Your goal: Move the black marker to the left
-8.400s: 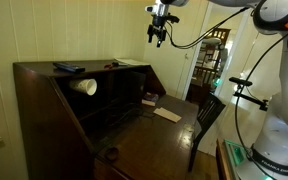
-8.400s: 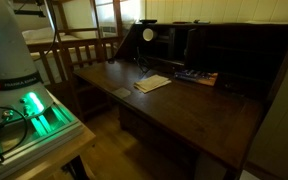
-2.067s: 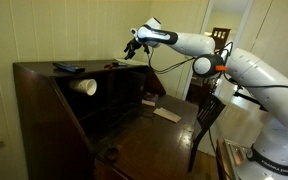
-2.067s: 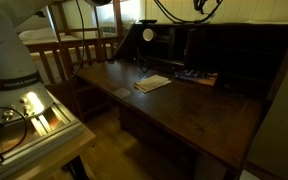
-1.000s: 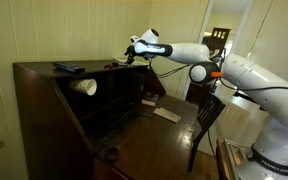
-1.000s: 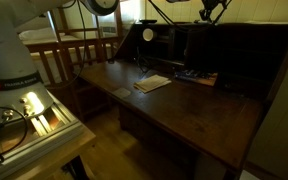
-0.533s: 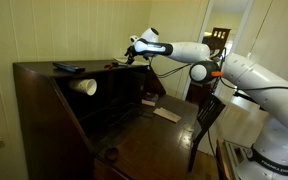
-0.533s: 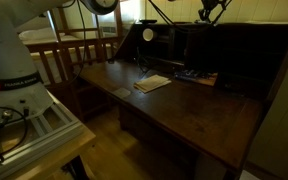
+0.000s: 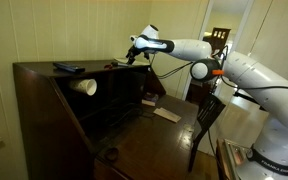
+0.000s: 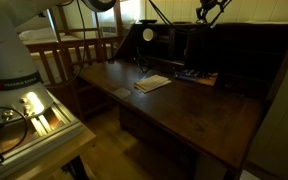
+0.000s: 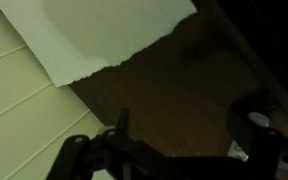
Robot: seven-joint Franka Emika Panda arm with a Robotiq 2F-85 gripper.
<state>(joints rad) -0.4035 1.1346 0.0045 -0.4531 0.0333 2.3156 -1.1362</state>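
My gripper needs to next close on the black marker [image 9: 122, 66] [image 11: 257, 120] that lies on top of the desk between the white sheet and the small dark thing.
In an exterior view my gripper [image 9: 132, 54] hovers just above the back right part of the dark desk's top [image 9: 44, 72]. A small thin dark thing [image 9: 110, 64] lies on that top just left of the gripper; it looks like the black marker, but it is too small to be sure. The wrist view shows dark wood, a white sheet [image 11: 109, 35] and, at the lower right, a small thing that may be the marker. There my gripper [image 11: 189, 135] stands open, its two fingers wide apart with nothing between them. In an exterior view the gripper [image 10: 205, 14] and part of the arm show at the top edge.
A flat dark slab [image 9: 68, 67] lies on the desk top at the left. A white cup [image 9: 84, 86] lies on its side below it. Papers [image 10: 152, 83] rest on the writing surface. A wooden chair [image 9: 208, 112] stands by the desk.
The gripper has barely moved over the last second. It stays open above the desk top.
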